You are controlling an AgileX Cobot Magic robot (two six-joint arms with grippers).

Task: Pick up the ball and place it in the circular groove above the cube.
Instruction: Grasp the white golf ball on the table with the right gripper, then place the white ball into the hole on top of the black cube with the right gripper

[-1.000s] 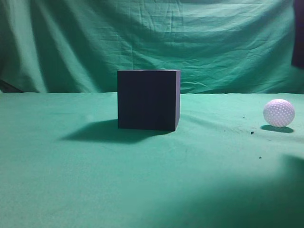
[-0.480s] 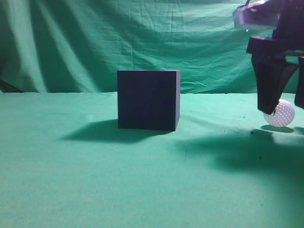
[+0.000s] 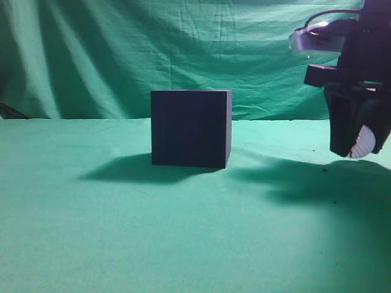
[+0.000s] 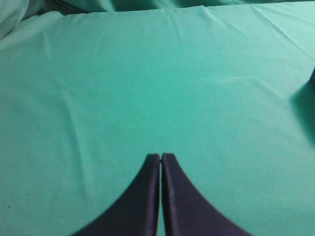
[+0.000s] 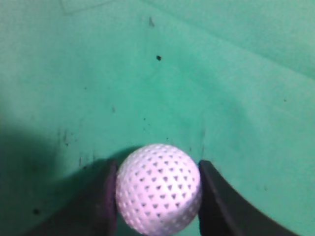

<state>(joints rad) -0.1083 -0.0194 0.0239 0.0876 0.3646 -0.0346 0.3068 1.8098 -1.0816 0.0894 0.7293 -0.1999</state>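
Observation:
My right gripper is going to set the white dimpled ball down on the middle of the dark navy cube's top side (image 3: 195, 88). The ball is still at cloth level.
The dark navy cube (image 3: 190, 128) stands on the green cloth at the middle of the exterior view; its top face is hidden at this height. The white dimpled ball (image 3: 368, 141) is at the far right, between the fingers of my right gripper (image 3: 365, 150). In the right wrist view both fingers touch the sides of the ball (image 5: 158, 188), with the gripper (image 5: 157, 194) shut on it at cloth level. My left gripper (image 4: 161, 156) is shut and empty over bare cloth, and is out of the exterior view.
Green cloth (image 3: 122, 232) covers the table and hangs as a backdrop (image 3: 183, 43). A few dark specks (image 5: 158, 58) lie on the cloth near the ball. The right arm's shadow (image 3: 305, 183) falls between the cube and the ball.
My right arm has come into view from the right and dropped down over the ball; its fingers now hold the ball on both sides. The cube has not moved.

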